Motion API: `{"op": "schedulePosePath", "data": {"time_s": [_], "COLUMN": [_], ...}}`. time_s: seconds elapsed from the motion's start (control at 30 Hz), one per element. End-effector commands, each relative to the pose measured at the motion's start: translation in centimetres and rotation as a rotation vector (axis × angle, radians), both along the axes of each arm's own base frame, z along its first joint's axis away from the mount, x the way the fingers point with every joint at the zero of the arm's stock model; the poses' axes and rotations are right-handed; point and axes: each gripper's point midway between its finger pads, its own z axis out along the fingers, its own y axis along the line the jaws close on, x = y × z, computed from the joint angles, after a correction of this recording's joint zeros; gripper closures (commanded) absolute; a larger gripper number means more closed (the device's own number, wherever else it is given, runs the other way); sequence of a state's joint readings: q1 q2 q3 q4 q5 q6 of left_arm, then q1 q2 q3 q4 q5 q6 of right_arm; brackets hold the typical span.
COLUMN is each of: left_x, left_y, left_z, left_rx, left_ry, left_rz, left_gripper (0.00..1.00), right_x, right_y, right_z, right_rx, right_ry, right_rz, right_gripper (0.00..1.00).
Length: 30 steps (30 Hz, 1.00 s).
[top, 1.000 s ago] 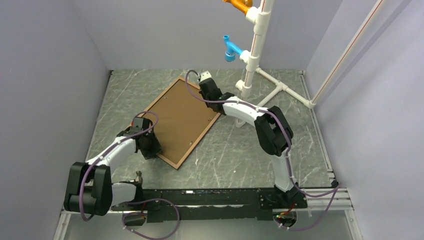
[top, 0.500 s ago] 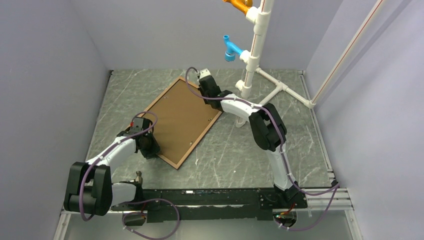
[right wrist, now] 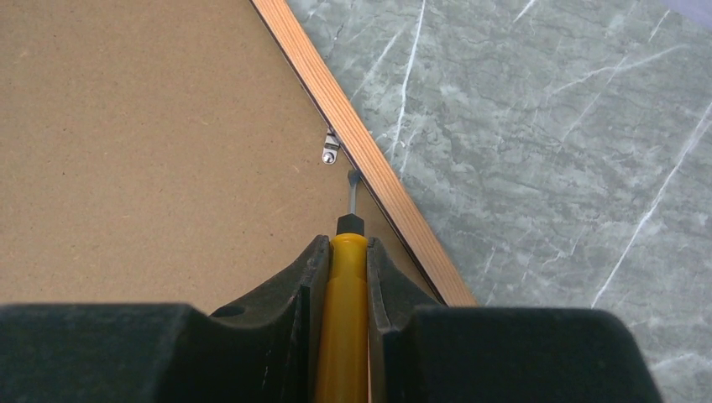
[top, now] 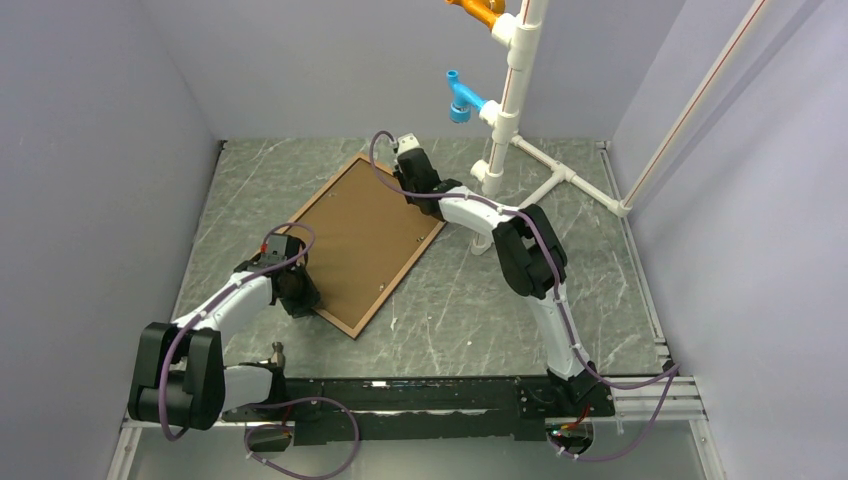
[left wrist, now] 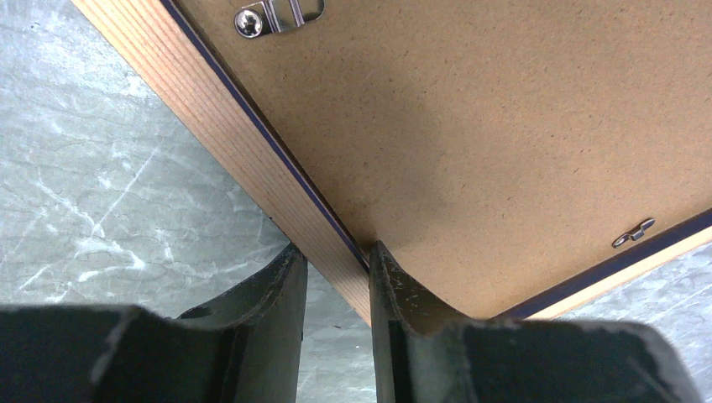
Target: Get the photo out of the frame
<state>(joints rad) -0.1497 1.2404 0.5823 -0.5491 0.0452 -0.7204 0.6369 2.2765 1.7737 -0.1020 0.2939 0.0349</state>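
My right gripper should set the yellow screwdriver down on the bare grey table (top: 494,318), in front of the pipe stand.
The frame (top: 398,283) lies face down on the table, turned at an angle, its wooden back rim (left wrist: 227,126) edged in navy. The brown backing board (top: 365,240) fills it, so the photo's printed side is hidden. My left gripper (top: 300,300) is at the near left corner, its fingers (left wrist: 336,260) closed across the rim, one outside and one on the board. My right gripper (top: 408,185) is over the far right edge, shut (right wrist: 342,248) on a yellow screwdriver (right wrist: 344,319). The blade tip (right wrist: 353,189) rests just below a metal clip (right wrist: 331,149).
A white pipe stand (top: 505,120) with blue and orange fittings rises at the back right, its feet (top: 560,175) spreading over the grey marbled table (top: 480,300). Another clip (left wrist: 277,13) and a small turn button (left wrist: 634,233) sit on the backing. Walls close in on three sides.
The left gripper's fingers have closed in on the frame's rim. The right gripper has shifted a little to the left along the far edge with the screwdriver.
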Motion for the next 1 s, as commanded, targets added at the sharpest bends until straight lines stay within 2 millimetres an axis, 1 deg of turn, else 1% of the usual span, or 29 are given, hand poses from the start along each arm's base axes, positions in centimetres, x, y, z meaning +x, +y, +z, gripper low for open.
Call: {"op": "schedulePosePath", "data": {"time_s": [0.0, 0.07, 0.23, 0.5, 0.63, 0.8, 0.9, 0.97], "left_x": [-1.4, -1.4, -1.3, -1.3, -1.2, -1.3, -1.2, -1.2], "left_y": [0.8, 0.8, 0.8, 0.8, 0.6, 0.2, 0.3, 0.3], "left_z": [-1.3, -1.3, -1.4, -1.7, -2.0, -2.3, -2.2, -2.1], "left_rx": [0.062, 0.063, 0.065, 0.069, 0.062, 0.042, 0.045, 0.048], "left_ry": [0.058, 0.060, 0.060, 0.061, 0.060, 0.064, 0.061, 0.060], "left_rz": [-0.036, -0.038, -0.045, -0.054, -0.064, -0.073, -0.076, -0.081], "left_gripper": [1.00, 1.00, 1.00, 1.00, 1.00, 1.00, 1.00, 1.00], "right_x": [1.5, 1.4, 1.8, 2.0, 2.5, 3.0, 3.1, 3.1], "right_y": [1.4, 1.5, 1.9, 2.6, 2.5, 1.9, 1.9, 2.3], "right_z": [0.9, 0.4, 0.2, -0.1, -0.3, -0.4, -1.1, -1.4], "right_rx": [0.075, 0.085, 0.149, 0.191, 0.248, 0.341, 0.348, 0.354], "right_ry": [-0.049, -0.037, -0.045, -0.050, -0.033, 0.003, 0.020, 0.028], "right_rz": [0.048, 0.059, 0.090, 0.128, 0.081, -0.021, -0.024, 0.007], "right_gripper": [1.00, 1.00, 1.00, 1.00, 1.00, 1.00, 1.00, 1.00]}}
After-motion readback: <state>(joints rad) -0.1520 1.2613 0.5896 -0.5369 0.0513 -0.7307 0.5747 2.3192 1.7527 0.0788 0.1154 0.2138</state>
